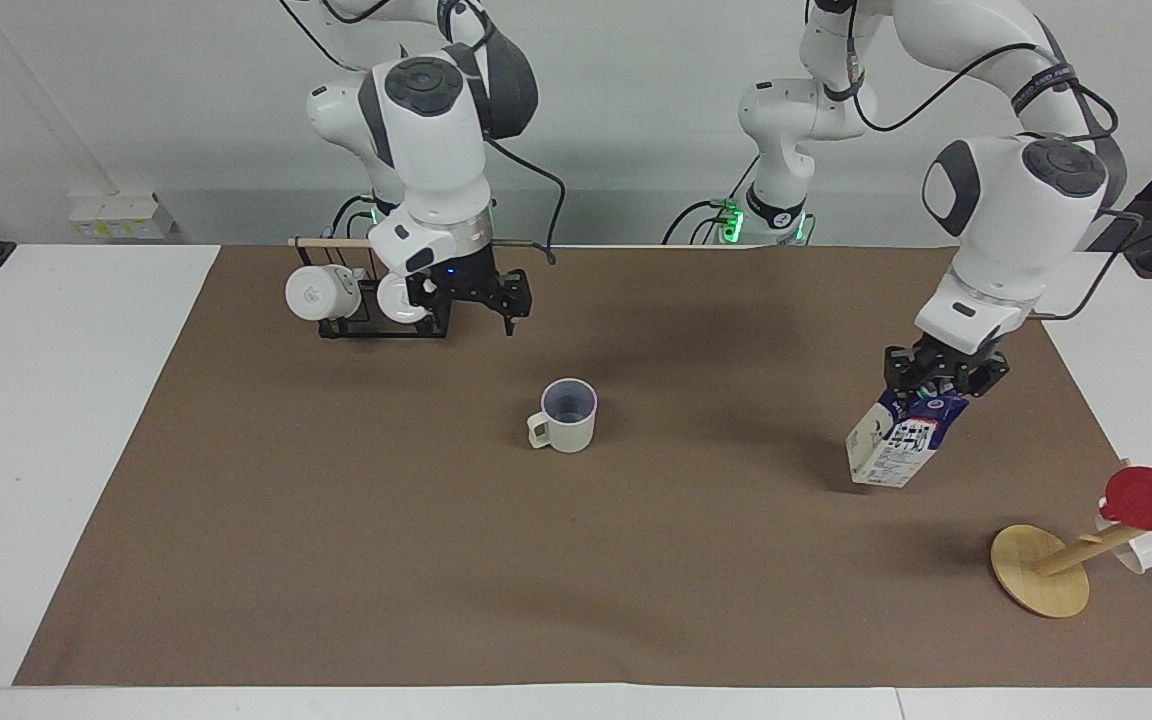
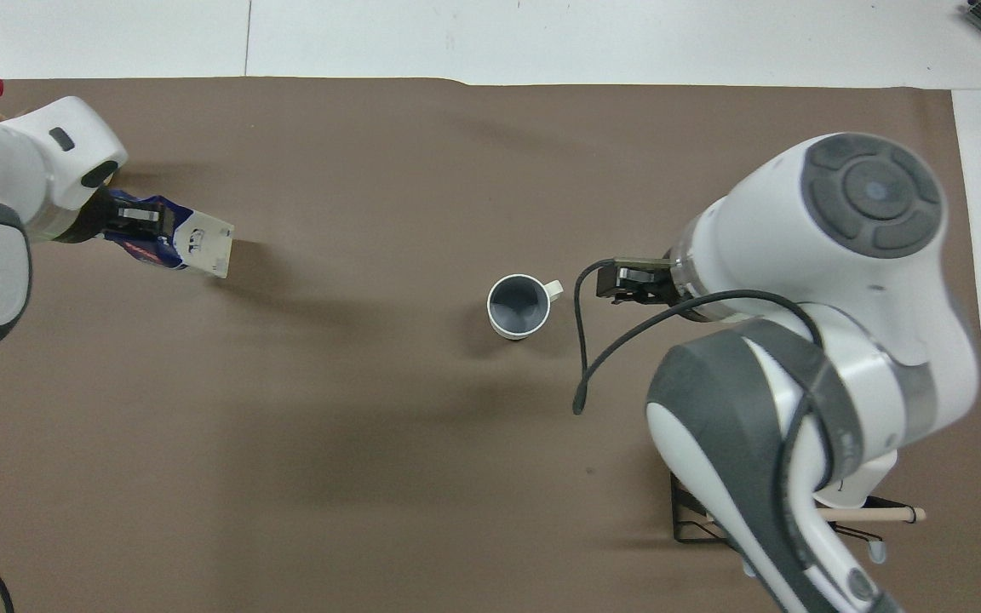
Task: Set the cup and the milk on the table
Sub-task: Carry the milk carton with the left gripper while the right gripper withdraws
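Next, the left gripper releases the milk on the brown mat (image 2: 436, 312) next to the cup, on the side opposite the cup's handle.
The cup (image 1: 566, 418) (image 2: 518, 306), beige-white with a grey-blue inside, stands upright on the brown mat (image 1: 336, 550) in the middle of the table (image 1: 36, 400), with nothing touching it. My right gripper (image 1: 468, 305) (image 2: 635, 285) hangs open and empty in the air, over the mat beside the mug rack. The milk (image 1: 898, 445) (image 2: 188, 245) is a blue and white carton, tilted, toward the left arm's end. My left gripper (image 1: 941, 385) (image 2: 129, 223) is shut on its blue top. Whether the carton's base touches the mat I cannot tell.
A black wire rack (image 1: 371, 300) with two glossy white mugs stands near the right arm's base. A red cup (image 1: 1151, 500) sits on an upright wooden stand (image 1: 1036, 570) at the left arm's end, close to the milk.
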